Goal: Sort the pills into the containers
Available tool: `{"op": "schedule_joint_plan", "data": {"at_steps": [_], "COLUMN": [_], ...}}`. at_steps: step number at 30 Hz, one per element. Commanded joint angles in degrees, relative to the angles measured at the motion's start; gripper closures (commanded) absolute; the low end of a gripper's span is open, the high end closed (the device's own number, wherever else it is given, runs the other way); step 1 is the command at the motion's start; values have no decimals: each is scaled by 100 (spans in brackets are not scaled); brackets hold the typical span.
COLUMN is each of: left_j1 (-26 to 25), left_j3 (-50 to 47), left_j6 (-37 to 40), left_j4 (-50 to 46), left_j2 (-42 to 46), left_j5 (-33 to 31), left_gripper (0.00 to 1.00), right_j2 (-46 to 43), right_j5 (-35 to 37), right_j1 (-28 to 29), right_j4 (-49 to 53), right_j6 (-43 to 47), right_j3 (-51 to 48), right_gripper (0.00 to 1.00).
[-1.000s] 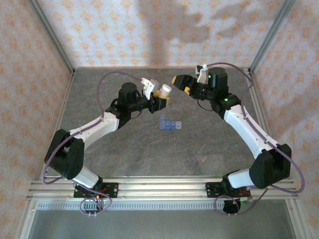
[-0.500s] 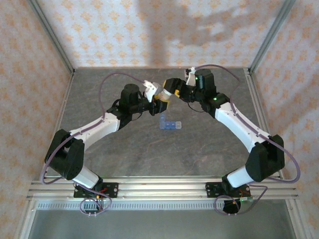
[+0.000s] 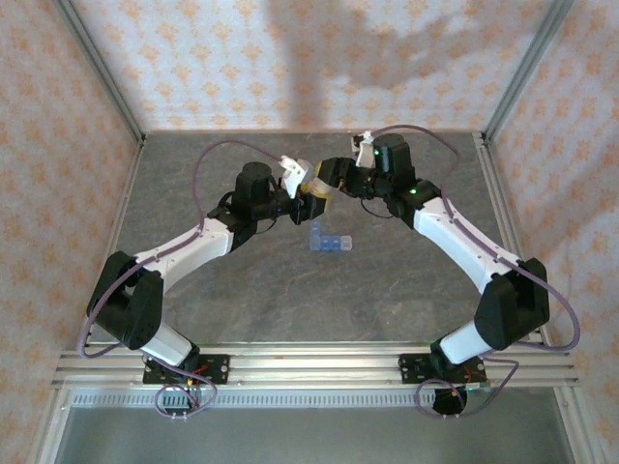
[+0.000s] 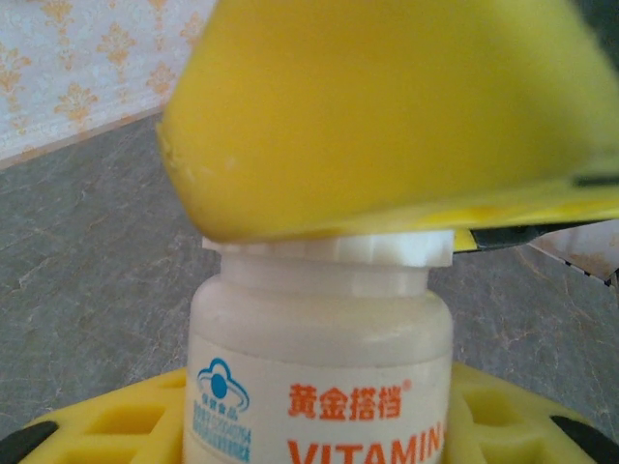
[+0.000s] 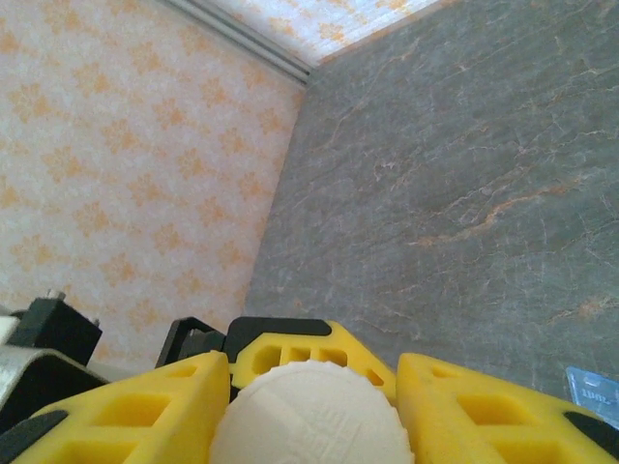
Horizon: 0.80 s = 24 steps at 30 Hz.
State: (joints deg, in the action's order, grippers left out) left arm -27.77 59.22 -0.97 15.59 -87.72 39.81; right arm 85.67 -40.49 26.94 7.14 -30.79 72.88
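I should open my right gripper, roll it back and grip the ribbed rim [image 5: 311,372] for another twist, as the white cap still sits on the bottle's neck.
A small white vitamin bottle [image 4: 319,358] with orange lettering stands upright in my left gripper [image 4: 319,430], which is shut on its body. In the top view the bottle [image 3: 316,184] hangs above the table's back middle. My right gripper [image 5: 311,375] is shut on the bottle's ribbed white cap [image 5: 309,420], a yellow finger on each side; one finger [image 4: 387,116] looms over the cap in the left wrist view. The two grippers [image 3: 311,196] [image 3: 330,180] meet at the bottle. The blue containers [image 3: 329,241] lie on the table just in front. The pills are out of view.
The grey stone-patterned table [image 3: 242,280] is walled with patterned panels at the back and sides, with metal posts [image 3: 97,63] in the corners. A corner of the blue containers [image 5: 592,391] shows at the right wrist view's lower right edge.
My right arm swung left to the bottle and its jaws closed around the cap. The left arm and bottle shifted only slightly.
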Motion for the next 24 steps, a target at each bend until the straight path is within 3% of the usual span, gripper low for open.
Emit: {"op": "schedule_joint_plan", "data": {"at_steps": [1, 7, 12, 13, 15, 18, 24], "left_j1": [-27, 43, 43, 35, 38, 28, -37], "left_j3": [237, 274, 166, 164, 197, 153, 3], "left_j6": [-3, -738, -863, -784, -606, -319, 309], "left_j4": [215, 597, 754, 688, 470, 284, 128], "left_j2": [91, 32, 77, 88, 104, 143, 264], "left_j5": [66, 1002, 947, 889, 735, 351, -578], "left_gripper": [100, 100, 100, 100, 100, 100, 100], "right_j2": [51, 211, 319, 310, 232, -11, -330], "right_j5": [-456, -1860, -2023, -2012, -1880, -1387, -310], "right_j1": [-74, -566, -704, -705, -702, -706, -696], "right_j4": [347, -11, -80, -119, -123, -92, -110], "right_j6": [723, 1561, 1394, 1314, 1156, 820, -340], "right_j3": [191, 155, 264, 269, 248, 127, -227], "right_gripper": [52, 52, 52, 50, 35, 23, 19]}}
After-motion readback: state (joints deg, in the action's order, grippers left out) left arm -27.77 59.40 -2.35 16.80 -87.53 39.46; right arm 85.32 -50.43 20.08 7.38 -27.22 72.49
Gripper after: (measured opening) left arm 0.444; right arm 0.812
